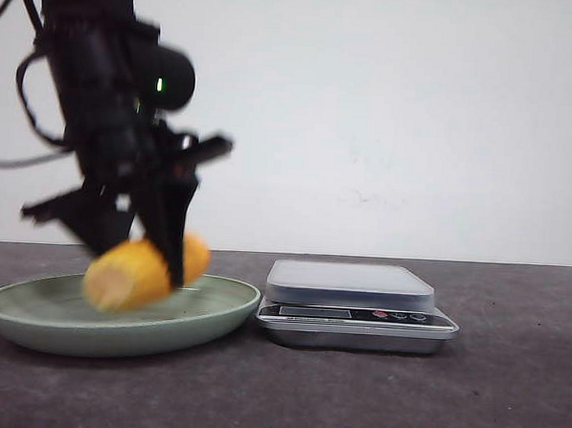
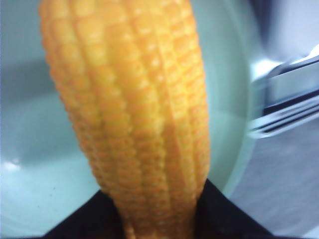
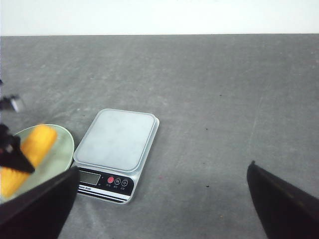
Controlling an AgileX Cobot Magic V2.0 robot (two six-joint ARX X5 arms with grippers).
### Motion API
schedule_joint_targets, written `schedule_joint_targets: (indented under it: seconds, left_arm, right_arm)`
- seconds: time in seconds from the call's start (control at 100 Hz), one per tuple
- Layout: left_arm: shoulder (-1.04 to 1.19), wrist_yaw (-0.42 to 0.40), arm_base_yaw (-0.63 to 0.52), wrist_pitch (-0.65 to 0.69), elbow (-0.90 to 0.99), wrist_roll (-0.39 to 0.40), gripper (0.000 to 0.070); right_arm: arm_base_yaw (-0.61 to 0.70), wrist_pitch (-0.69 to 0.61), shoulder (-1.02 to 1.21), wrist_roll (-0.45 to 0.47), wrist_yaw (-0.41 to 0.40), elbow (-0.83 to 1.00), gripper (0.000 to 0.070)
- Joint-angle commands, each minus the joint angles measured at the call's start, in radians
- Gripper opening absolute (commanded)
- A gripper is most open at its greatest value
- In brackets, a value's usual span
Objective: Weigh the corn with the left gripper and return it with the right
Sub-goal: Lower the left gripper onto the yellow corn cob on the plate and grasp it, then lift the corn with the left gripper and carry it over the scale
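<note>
Next, I release the corn from my left gripper on the silver scale's bare platform (image 1: 373,271), toward the platform's side away from the plate. The corn is still just above the green plate.
The corn (image 1: 139,272) is a stubby yellow-orange cob with a pale cut end. My left gripper (image 1: 159,260) is shut on it and holds it just above the green plate (image 1: 40,321). In the left wrist view the corn (image 2: 134,109) fills the frame between the black fingers (image 2: 224,216), with the plate (image 2: 30,164) below. The silver scale (image 1: 353,304) stands right of the plate with its platform bare. My right gripper (image 3: 162,199) is open and empty, high over the table, looking down on the scale (image 3: 117,149) and the corn (image 3: 27,154).
The table (image 1: 507,398) is dark grey and a white wall stands behind it. The plate's rim almost touches the scale's left side. The left arm and its cables hang above the plate.
</note>
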Motion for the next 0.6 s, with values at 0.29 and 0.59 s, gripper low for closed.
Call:
schedule_joint_targets:
  seconds: [0.29,0.59]
  left_arm:
    - [-0.152,0.062,-0.061,0.102,0.304,-0.039,0.0007]
    - [-0.154,-0.030,-0.134,0.332,0.436,-0.039,0.0010]
  right_arm:
    - [0.003,0.002,0.004,-0.004,0.003,0.008,0.0680]
    - [0.003,0.002,0.004,0.004,0.004,0.008,0.0679]
